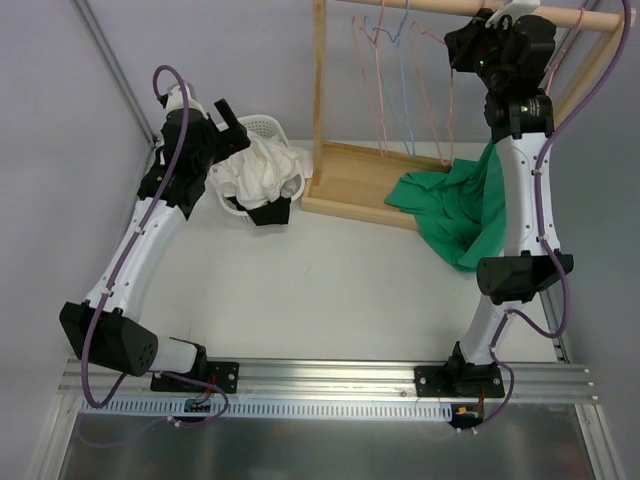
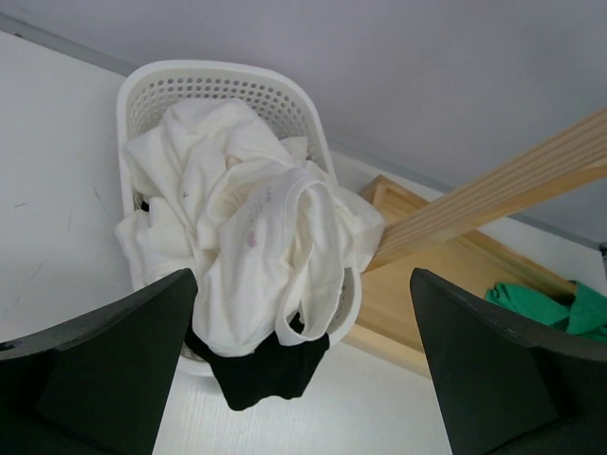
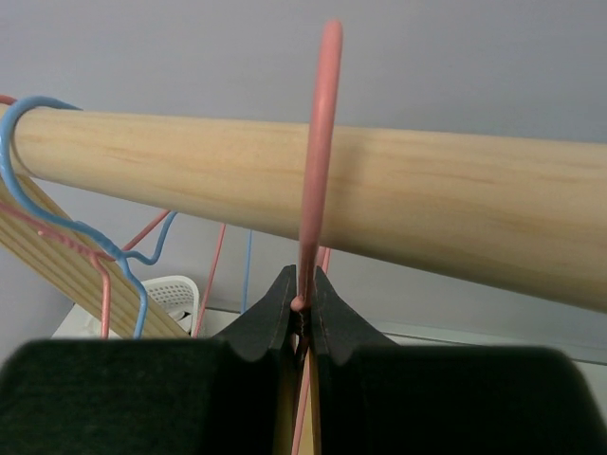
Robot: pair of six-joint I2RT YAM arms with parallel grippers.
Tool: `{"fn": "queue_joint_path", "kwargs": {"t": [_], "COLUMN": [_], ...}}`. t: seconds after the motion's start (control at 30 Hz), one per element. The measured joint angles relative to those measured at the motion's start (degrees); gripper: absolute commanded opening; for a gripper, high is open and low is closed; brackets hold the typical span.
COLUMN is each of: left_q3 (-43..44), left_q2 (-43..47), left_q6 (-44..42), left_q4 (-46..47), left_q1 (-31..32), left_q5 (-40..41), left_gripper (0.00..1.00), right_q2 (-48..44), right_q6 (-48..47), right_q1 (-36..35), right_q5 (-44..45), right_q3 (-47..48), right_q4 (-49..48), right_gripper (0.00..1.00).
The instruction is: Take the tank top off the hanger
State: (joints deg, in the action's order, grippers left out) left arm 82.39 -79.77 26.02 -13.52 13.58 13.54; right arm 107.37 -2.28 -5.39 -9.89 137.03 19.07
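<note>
An empty pink hanger is in my right gripper, so it should open and take the pink hanger (image 1: 562, 54) near the rack's end, which carries the tank top.
The green tank top (image 1: 455, 205) lies crumpled over the right end of the wooden rack's base and the table; a corner shows in the left wrist view (image 2: 550, 308). I cannot tell whether it still touches the pink hanger (image 1: 450, 100). My right gripper (image 1: 470, 45) is up at the wooden rod (image 1: 560, 17). In the right wrist view it (image 3: 303, 299) is shut on the neck of the pink hanger (image 3: 318, 142), whose hook sits over the rod (image 3: 427, 204). My left gripper (image 1: 232, 125) is open and empty above the laundry basket (image 2: 303, 327).
A white basket (image 1: 268, 127) (image 2: 190, 81) holds white clothes (image 2: 247, 227), with a black garment (image 2: 261, 365) hanging over its rim. A blue hanger (image 3: 57, 223) and other pink ones hang on the rod to the left. The rack's wooden base (image 1: 350, 185) stands behind.
</note>
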Motion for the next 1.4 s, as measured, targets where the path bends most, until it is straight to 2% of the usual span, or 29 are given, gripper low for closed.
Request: {"fn": "queue_joint_path", "kwargs": {"t": [0.37, 0.43, 0.47, 0.6, 0.67, 0.8, 0.87, 1.03, 1.23, 1.4], "left_q3": [-0.94, -1.36, -1.62, -2.29, -2.62, -2.64, -2.64, -2.64, -3.1, -5.64], "left_q2": [4.48, 4.5, 4.55, 4.87, 5.4, 6.58, 7.15, 7.89, 9.2, 13.25], "left_q6": [0.44, 0.42, 0.42, 0.42, 0.42, 0.42, 0.42, 0.42, 1.14, 3.85], "left_q4": [0.0, 0.0, 0.0, -0.09, -0.15, -0.33, -0.33, -0.33, -0.48, -0.52], "left_q1": [0.0, 0.0, 0.0, 0.31, 0.37, 0.37, 0.37, 0.39, 0.74, 0.74], "left_q5": [-0.11, -0.13, -0.15, -0.15, -0.15, -0.13, -0.13, -0.15, -1.18, -1.55], "left_gripper": [0.99, 0.99, 0.99, 0.99, 0.99, 0.99, 0.99, 0.99, 0.99, 0.99], "right_q2": [0.87, 1.05, 1.11, 1.33, 1.33, 1.33, 1.29, -2.29, -14.64, -24.09], "right_q6": [-2.08, -2.27, -2.27, -2.27, -2.56, -2.73, -2.99, -2.56, -0.13, 0.85], "right_q1": [-5.88, -6.43, -6.58, -6.67, -6.67, -6.67, -6.67, -6.45, -4.94, -3.37], "right_q5": [2.21, 2.71, 2.91, 3.48, 3.74, 5.01, 5.73, 7.37, 9.07, 9.81], "right_q3": [0.0, 0.02, 0.07, 0.07, 0.09, 0.09, 0.09, -4.37, -16.98, -22.91], "right_q4": [-0.07, -0.42, -0.46, -0.48, -0.48, -0.61, -0.74, -1.16, -1.64, -1.92], "right_gripper": [0.0, 0.04, 0.07, 0.37, 0.42, 0.64, 0.65, 0.81, 0.86, 0.88]}}
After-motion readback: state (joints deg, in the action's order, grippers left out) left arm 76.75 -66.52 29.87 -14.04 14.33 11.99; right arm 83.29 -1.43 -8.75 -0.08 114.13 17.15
